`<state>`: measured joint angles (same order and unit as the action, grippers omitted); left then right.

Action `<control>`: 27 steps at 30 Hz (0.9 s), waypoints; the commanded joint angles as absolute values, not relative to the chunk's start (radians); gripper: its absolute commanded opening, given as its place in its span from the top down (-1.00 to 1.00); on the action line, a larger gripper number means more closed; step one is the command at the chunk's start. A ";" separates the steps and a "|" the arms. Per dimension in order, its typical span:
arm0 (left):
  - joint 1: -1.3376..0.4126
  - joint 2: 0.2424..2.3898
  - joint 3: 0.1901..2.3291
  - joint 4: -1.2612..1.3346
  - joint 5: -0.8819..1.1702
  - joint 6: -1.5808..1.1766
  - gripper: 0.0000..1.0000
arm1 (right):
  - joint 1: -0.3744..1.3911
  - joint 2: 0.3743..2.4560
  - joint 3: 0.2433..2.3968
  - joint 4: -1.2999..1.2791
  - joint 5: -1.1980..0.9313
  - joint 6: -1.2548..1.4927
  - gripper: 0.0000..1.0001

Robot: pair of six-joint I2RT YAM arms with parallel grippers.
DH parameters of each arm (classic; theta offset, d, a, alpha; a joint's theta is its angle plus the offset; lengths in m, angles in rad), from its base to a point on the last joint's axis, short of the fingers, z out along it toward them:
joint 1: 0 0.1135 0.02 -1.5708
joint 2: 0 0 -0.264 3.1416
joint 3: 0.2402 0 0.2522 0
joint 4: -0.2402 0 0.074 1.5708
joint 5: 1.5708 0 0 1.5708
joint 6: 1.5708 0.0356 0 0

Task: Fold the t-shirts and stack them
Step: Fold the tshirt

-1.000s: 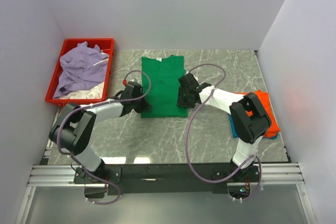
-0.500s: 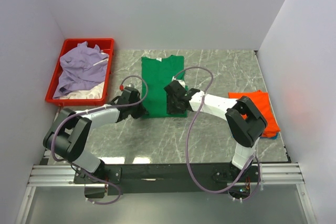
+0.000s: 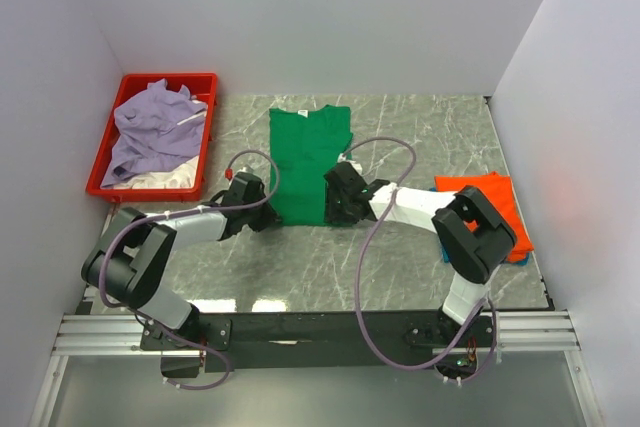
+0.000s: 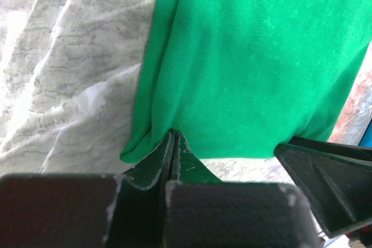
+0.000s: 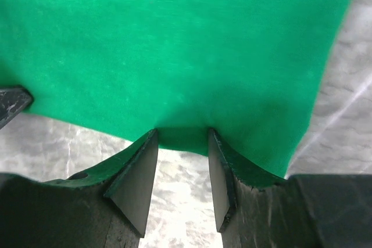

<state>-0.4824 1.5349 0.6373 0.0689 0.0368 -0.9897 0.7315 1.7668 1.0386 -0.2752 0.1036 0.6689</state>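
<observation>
My left gripper is holding the green t-shirt's hem inward of its folded corner. I should open it and take that corner itself [image 4: 132, 153] before I fold the green t-shirt up.
The bright green t-shirt [image 3: 306, 152] lies flat on the marble table, folded into a long strip with its collar at the far end. My left gripper [image 3: 267, 215] is at its near left corner, jaws pressed together on the hem [image 4: 173, 136]. My right gripper [image 3: 336, 210] is at the near right corner, with its jaws open and the hem edge between the fingertips [image 5: 181, 136]. The green cloth fills only part of both wrist views [image 4: 261, 56] [image 5: 174, 39], with marble beside it. An orange t-shirt [image 3: 488, 203] lies folded on a blue one [image 3: 516, 257] at the right. A lavender t-shirt [image 3: 152, 127] lies over a white one [image 3: 160, 181] in the tray.
The red plastic tray [image 3: 204, 82] stands at the far left against the wall. White walls close in the table on the left, back and right. Purple cables loop over both arms near the shirt. Bare marble [image 3: 400, 267] lies between the shirt and the arm bases.
My right gripper has moved from the shirt's right side down to its near hem. My left gripper has shifted slightly nearer along the left corner. The shirt has stayed in place.
</observation>
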 commanded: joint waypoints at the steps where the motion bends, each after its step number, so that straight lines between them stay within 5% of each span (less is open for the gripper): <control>1: -0.485 1.503 0.618 0.041 0.017 -0.980 0.99 | 0.669 1.694 0.937 -0.250 0.003 0.683 0.06; 21: -0.483 1.361 0.626 -0.027 0.032 -0.968 0.98 | 0.431 1.520 0.661 -0.071 -0.291 0.680 0.07; 27: -0.465 1.256 0.609 -0.086 0.026 -0.960 0.39 | 0.385 1.402 0.618 -0.084 -0.322 0.684 0.07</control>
